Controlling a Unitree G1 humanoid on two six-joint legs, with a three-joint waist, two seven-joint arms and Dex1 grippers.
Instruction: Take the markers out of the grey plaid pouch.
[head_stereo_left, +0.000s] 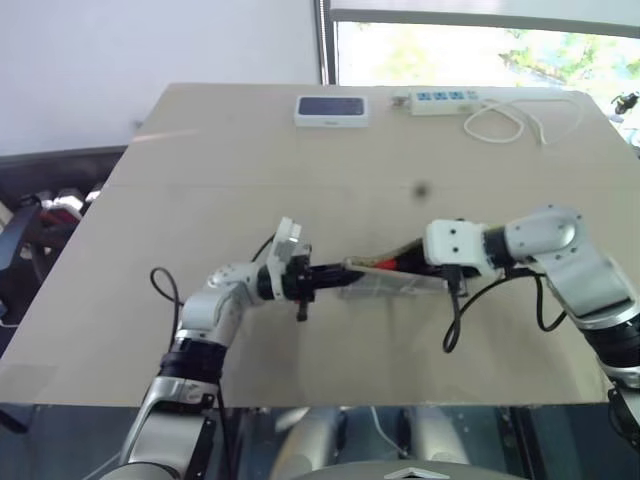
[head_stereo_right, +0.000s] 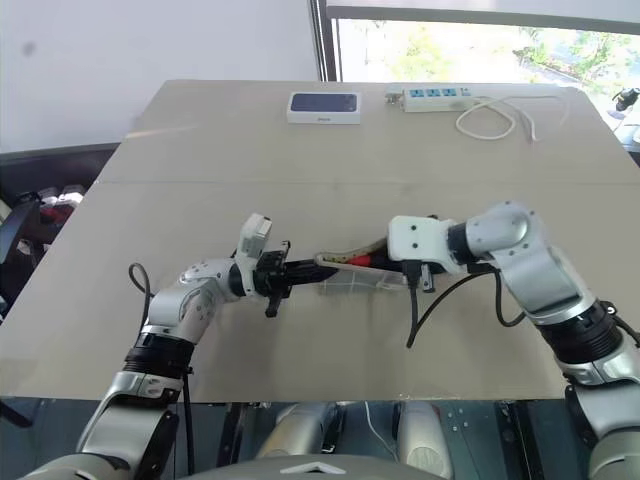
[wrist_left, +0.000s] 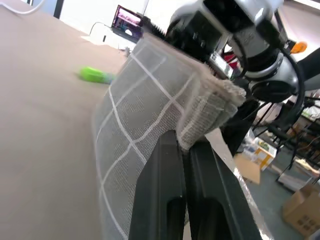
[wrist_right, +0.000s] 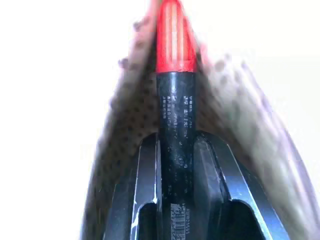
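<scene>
I need to let go of the red-capped marker with my right gripper on the table (head_stereo_left: 478, 256) beneath its white wrist, just past the pouch's opening.
The grey plaid pouch (head_stereo_left: 395, 285) is held just above the table's middle, stretched between my two hands. My left gripper (wrist_left: 182, 142) is shut on the pouch's (wrist_left: 145, 120) fabric edge at its left end. From the right, my right gripper (wrist_right: 176, 145) reaches into the tan-lined mouth. It is shut on the dark body of a red-capped marker (wrist_right: 175, 100), whose red cap (head_stereo_left: 385, 265) shows at the opening. A bright green marker (wrist_left: 95, 75) lies on the table beyond the pouch.
At the table's far edge lie a white-edged dark box (head_stereo_left: 332, 108), a white power strip (head_stereo_left: 440, 100) and its looped white cable (head_stereo_left: 510, 122). A small dark spot (head_stereo_left: 420, 188) in my left eye's view is a smudge on the lens.
</scene>
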